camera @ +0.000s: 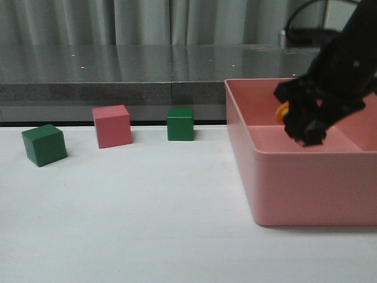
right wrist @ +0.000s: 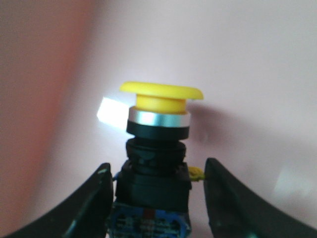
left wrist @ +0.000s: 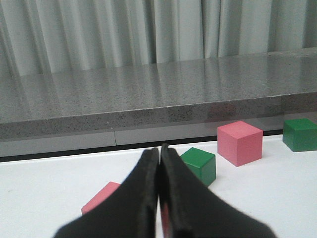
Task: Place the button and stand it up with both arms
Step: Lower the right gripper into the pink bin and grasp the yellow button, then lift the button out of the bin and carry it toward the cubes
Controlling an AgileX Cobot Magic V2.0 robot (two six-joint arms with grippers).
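The robot's right gripper needs to put the button down on the white table [camera: 128, 183] in front of the pink cube, between the green cubes.
The button [right wrist: 161, 124] has a yellow round cap, a black body and a blue-tinted base. It stands between the fingers of my right gripper [right wrist: 157, 163] inside the pink box [camera: 294, 177]. The left finger is against its base and the right finger presses on its yellow side piece, so the jaws are closed on it. In the front view my right gripper [camera: 303, 132] reaches down into the box, with the yellow cap [camera: 282, 112] peeking out beside it. My left gripper [left wrist: 159, 148] is shut and empty above the white table; it is out of the front view.
A green cube [camera: 44, 144], a pink cube [camera: 112, 125] and a green cube [camera: 180, 124] stand along the back of the white table. Another pink cube [left wrist: 101, 197] lies near my left gripper. A grey ledge [camera: 118, 76] runs behind the table.
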